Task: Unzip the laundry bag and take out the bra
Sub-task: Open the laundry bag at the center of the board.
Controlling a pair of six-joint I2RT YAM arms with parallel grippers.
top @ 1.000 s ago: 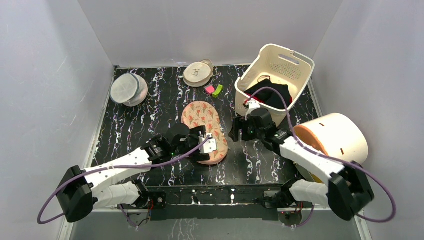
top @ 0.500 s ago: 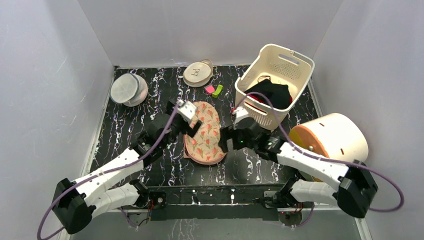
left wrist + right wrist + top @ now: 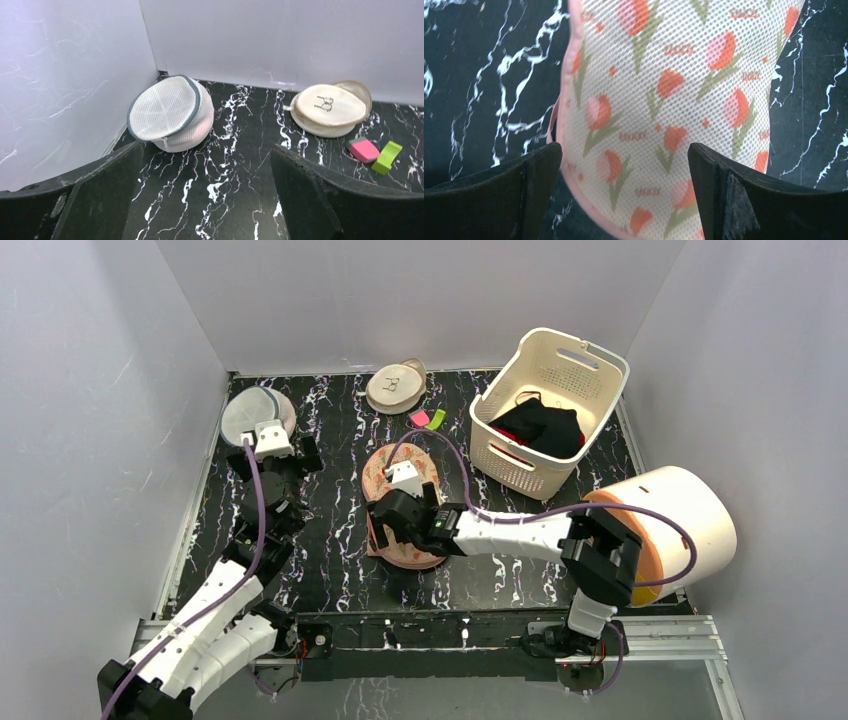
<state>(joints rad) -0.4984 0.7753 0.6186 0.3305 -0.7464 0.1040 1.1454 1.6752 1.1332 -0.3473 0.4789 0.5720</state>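
I will next move my right gripper to the laundry bag's pink edge (image 3: 376, 544) (image 3: 563, 152) beside the loop on its near lobe and take hold there.
The laundry bag (image 3: 378, 470), a peanut-shaped mesh pouch with red-and-green tulip prints and pink trim, lies flat at the middle of the table. My right gripper (image 3: 398, 530) hangs over its near lobe. In the right wrist view the bag (image 3: 674, 100) fills the middle of the frame, with bare table on both sides, and my right gripper (image 3: 624, 200) is open above its left pink edge, holding nothing. My left gripper (image 3: 272, 455) is open and empty at the far left, well away from the bag; in its own view (image 3: 205, 195) only bare table lies between the jaws. No bra shows and no opening in the bag is visible.
A round grey-white domed pouch (image 3: 255, 415) lies in the far left corner, just beyond my left gripper. A round beige disc pouch (image 3: 395, 387) lies at the back, with a pink piece (image 3: 419, 418) and a green piece (image 3: 434, 421). A cream basket (image 3: 585, 365) holds black clothes. A cream tub (image 3: 675, 515) stands at the right.
My left arm has left the bag and swung left to the domed pouch. My right arm has swung left, over the bag's near lobe.
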